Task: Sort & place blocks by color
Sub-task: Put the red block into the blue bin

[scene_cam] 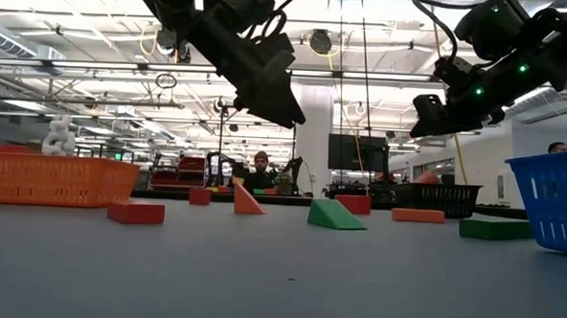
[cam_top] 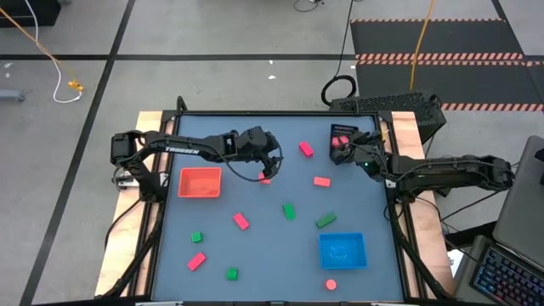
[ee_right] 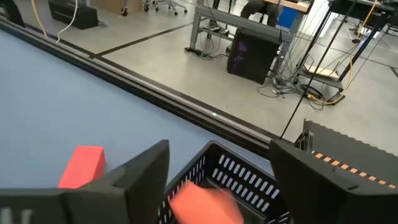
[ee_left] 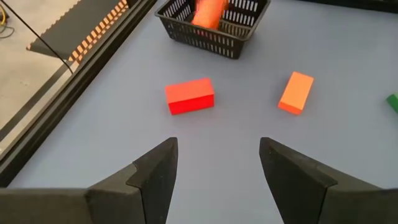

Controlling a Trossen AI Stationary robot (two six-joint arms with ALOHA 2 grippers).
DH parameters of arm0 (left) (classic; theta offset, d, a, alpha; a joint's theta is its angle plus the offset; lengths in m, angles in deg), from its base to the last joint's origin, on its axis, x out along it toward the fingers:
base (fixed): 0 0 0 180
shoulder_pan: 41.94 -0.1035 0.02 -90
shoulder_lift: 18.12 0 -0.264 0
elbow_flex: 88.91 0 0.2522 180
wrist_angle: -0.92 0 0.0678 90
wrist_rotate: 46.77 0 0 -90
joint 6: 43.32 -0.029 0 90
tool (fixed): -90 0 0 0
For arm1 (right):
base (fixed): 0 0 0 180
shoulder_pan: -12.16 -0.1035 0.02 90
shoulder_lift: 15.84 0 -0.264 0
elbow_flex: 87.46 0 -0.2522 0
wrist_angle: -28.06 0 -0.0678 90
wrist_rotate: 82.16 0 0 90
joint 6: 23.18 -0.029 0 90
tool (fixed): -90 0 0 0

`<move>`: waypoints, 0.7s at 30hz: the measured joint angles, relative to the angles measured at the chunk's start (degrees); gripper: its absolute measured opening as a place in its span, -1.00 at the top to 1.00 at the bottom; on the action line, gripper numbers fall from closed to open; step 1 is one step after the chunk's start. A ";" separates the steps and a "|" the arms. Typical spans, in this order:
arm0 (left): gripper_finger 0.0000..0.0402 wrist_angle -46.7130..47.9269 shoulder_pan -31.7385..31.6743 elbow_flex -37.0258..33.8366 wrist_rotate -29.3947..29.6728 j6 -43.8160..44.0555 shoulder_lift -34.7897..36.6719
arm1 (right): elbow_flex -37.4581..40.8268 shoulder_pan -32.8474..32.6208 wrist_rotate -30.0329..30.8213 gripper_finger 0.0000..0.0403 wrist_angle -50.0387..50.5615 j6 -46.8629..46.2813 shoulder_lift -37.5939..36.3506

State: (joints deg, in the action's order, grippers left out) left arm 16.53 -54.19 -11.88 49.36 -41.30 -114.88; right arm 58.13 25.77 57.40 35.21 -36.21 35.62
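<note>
The near end of the red bar [cam_top: 309, 154] [ee_right: 76, 178] lies beside the black tray. My right gripper goes there next and closes on it.
My left gripper [ee_left: 217, 148] hangs open above the table's middle [cam_top: 270, 161], clear of the surface in the low view [scene_cam: 284, 111]. Ahead of it lie a red bar [ee_left: 189, 96] and an orange-pink bar [ee_left: 296, 92] flat on the table. My right gripper [ee_right: 221, 152] is open over the black tray [ee_right: 249, 180] at the far right [cam_top: 344, 143]. A blurred red block [ee_right: 205, 205] shows between its fingers, inside the tray, touching neither. Another red bar [ee_right: 82, 165] lies beside the tray. More pink and green blocks [cam_top: 289, 211] are scattered over the near half.
The orange-red tray [cam_top: 200, 183] sits at the left and the blue tray [cam_top: 342, 250] at the near right. A small red piece [cam_top: 265, 178] lies under the left gripper. A green wedge [scene_cam: 337, 215] and a red wedge [scene_cam: 247, 200] stand mid-table. A raised rim [ee_left: 74, 87] borders the table.
</note>
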 joint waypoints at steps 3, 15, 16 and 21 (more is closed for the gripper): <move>-0.14 0.01 0.07 0.00 0.00 0.01 0.00 | 0.00 -0.02 -0.71 -0.42 -2.59 -0.01 0.01; -0.14 -4.43 0.05 0.00 0.00 0.28 -0.01 | -0.13 -0.05 -16.84 -0.38 -23.83 -2.39 14.43; -0.14 -4.56 0.07 0.00 0.00 0.32 0.00 | -0.40 -0.06 -17.04 -0.38 -24.54 -2.81 16.40; -0.14 -5.11 -0.04 0.00 0.04 0.10 0.00 | -6.09 -0.91 -19.82 -0.38 -24.00 -2.16 26.09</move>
State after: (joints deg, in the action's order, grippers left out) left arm 11.41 -54.23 -11.88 49.40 -41.20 -114.87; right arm 52.04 24.85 37.58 11.21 -38.37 61.71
